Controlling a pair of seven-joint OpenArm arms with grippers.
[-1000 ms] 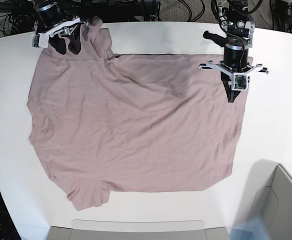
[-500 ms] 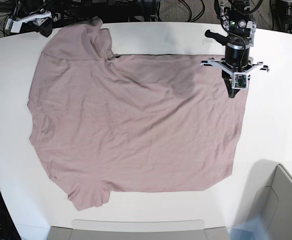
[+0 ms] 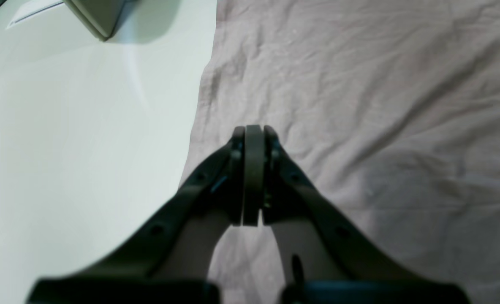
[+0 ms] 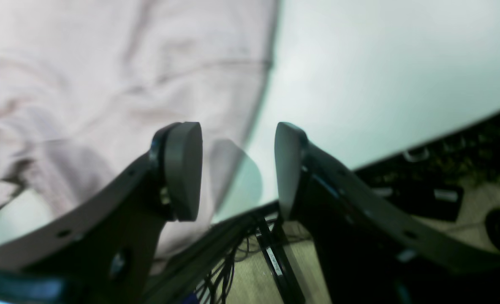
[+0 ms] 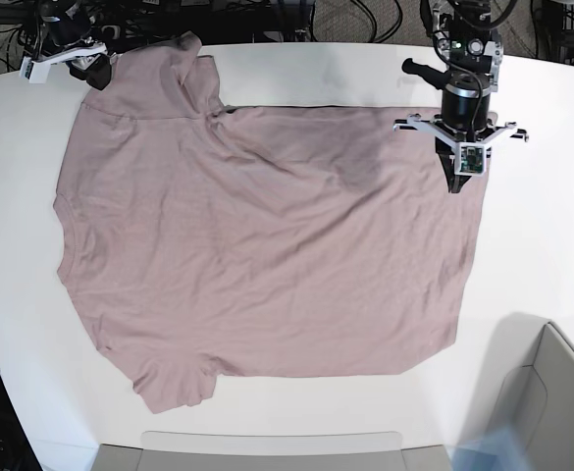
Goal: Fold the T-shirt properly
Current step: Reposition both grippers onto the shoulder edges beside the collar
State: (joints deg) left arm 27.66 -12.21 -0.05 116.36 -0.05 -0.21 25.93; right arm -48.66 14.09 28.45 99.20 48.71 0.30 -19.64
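The robot's right gripper will grip the middle of the T-shirt's back sleeve (image 5: 149, 77), near the back edge of the table.
The mauve-pink T-shirt (image 5: 267, 235) lies spread out on the white table (image 5: 532, 245), with one sleeve at the back left and one at the front left. My left gripper (image 5: 456, 184) is shut, its tips over the shirt's back right corner. In the left wrist view the shut fingertips (image 3: 254, 131) sit over wrinkled cloth (image 3: 381, 105) near its edge, and no cloth shows between them. My right gripper (image 5: 88, 71) is open and empty, off the shirt's back left corner. In the right wrist view the open gripper (image 4: 237, 164) hangs at the table edge beside the shirt (image 4: 106, 63).
A grey bin (image 5: 267, 451) stands at the table's front edge and another (image 5: 551, 402) at the front right; its corner shows in the left wrist view (image 3: 98, 17). Cables and dark gear (image 5: 345, 20) lie behind the table.
My right gripper was already open above the shirt's back left shoulder and has pulled back to the left, off the cloth. The cloth there has not changed. The left gripper has barely moved.
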